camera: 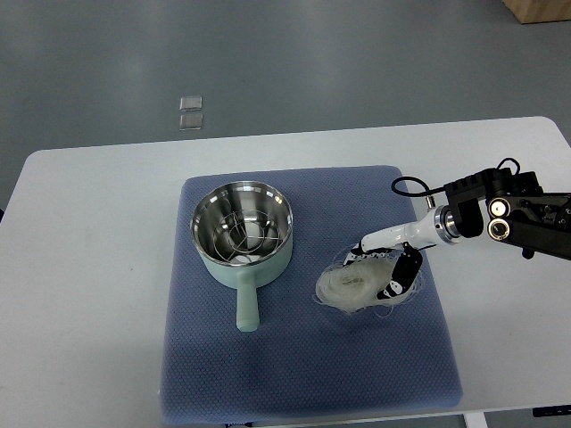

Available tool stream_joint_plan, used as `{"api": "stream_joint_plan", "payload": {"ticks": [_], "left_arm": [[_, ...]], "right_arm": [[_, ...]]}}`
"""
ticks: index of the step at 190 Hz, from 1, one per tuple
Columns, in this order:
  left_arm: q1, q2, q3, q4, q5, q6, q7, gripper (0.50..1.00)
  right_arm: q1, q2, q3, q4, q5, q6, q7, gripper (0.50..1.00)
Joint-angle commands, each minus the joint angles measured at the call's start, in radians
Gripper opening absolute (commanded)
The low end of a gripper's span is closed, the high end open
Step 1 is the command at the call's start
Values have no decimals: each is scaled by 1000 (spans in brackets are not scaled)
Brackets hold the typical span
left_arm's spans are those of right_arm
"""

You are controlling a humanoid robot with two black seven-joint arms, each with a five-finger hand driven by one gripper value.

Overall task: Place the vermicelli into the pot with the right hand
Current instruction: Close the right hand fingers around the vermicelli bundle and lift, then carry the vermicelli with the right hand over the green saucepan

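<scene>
Next, my right gripper lets go of the vermicelli onto the wire rack inside the pale green pot [237, 235].
A pale green pot [243, 234] with a shiny steel inside and a handle pointing toward me stands on the left part of a blue mat [303, 357]. A loose white bundle of vermicelli [350, 287] lies on the mat to the right of the pot. My right hand [390, 266] comes in from the right edge and is down on the right side of the bundle, fingers curled around its strands. The bundle still rests on the mat. The left arm is out of view.
The mat lies on a white table [89, 267] with rounded corners. Two small clear squares [190, 113] lie on the grey floor beyond the table. A wooden box corner [540, 9] shows at the top right.
</scene>
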Motion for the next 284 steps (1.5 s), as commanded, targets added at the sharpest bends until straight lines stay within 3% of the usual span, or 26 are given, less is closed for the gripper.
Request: {"api": "stream_joint_plan", "payload": {"ticks": [1,18,46,96,138,174,226,284], "left_arm": [[0,0,0,1,0,0,0,1000],[1,0,0,1,0,0,0,1000],[1,0,0,2,0,0,0,1000],[0,0,2,1,0,0,0,1000],[1,0,2,-1,0,-1,0,1000],[0,0,2,-1,0,-1,0,1000],[1,0,0,5,0,-1,0,1000],[1,0,0,10,-1,0,0,1000]], "right_arm": [[3,-4,12,3,-2,4,1,500],[13,-16,36,14,2,19,0,500],[79,-85,75,70,19,107,3,500],[280,-193,93,155,50,107,1,500],[463,-179,95,158,151,107,-3,500],[541,-42,81,109,196,107,-9,500],[550,229,35,-80,180,107,-11,500],[489,448,-51,-250,167,22,-11,500]]}}
